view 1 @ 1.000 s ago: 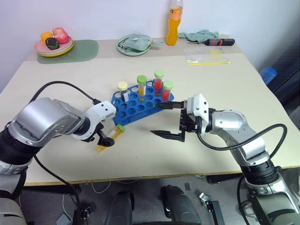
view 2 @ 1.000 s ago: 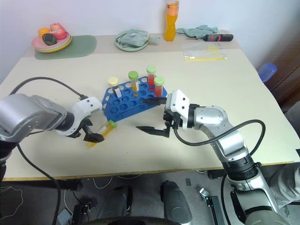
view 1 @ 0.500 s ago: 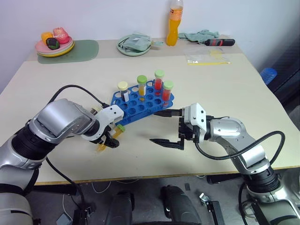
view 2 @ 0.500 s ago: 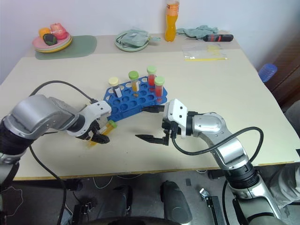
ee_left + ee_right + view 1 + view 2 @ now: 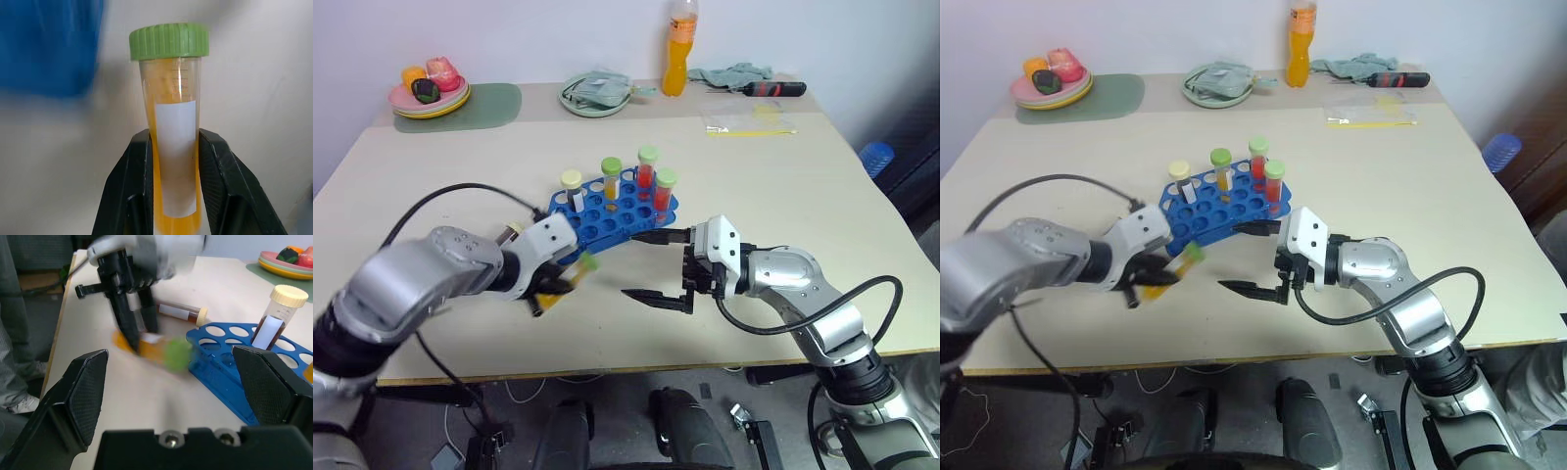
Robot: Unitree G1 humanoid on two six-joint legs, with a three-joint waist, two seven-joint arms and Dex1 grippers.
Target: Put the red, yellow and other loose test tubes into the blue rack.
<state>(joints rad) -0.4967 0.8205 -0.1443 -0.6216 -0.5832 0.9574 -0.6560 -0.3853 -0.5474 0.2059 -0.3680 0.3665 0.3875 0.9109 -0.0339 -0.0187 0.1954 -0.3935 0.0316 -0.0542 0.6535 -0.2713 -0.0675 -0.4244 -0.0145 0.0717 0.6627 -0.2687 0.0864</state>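
My left gripper releases the green-capped yellow tube in the front row of the blue rack (image 5: pixel 626 223) next, near the closest red tube.
The blue rack (image 5: pixel 617 211) stands mid-table with several capped tubes upright in it. My left gripper (image 5: pixel 553 292) is just in front of the rack's left end, shut on a green-capped tube of yellow liquid (image 5: pixel 173 147). That tube is tilted, with its cap toward the rack. The black fingers (image 5: pixel 139 186) press on both sides of the tube. A second loose tube, brown with a cream cap (image 5: pixel 178 312), lies on the table behind the left gripper (image 5: pixel 132 333). My right gripper (image 5: pixel 631 264) hangs open in front of the rack's right end, holding nothing.
Along the table's back edge stand a green plate with a cloth (image 5: pixel 592 96), an orange bottle (image 5: pixel 677 49), a plate of toy food (image 5: pixel 428 93) on a green mat, a screwdriver (image 5: pixel 769 88) and a plastic bag (image 5: pixel 744 117).
My left gripper has shut on the yellow tube that lay on the table, raised it and carried it a little rightward. The right gripper has stayed open and moved a little toward the front.
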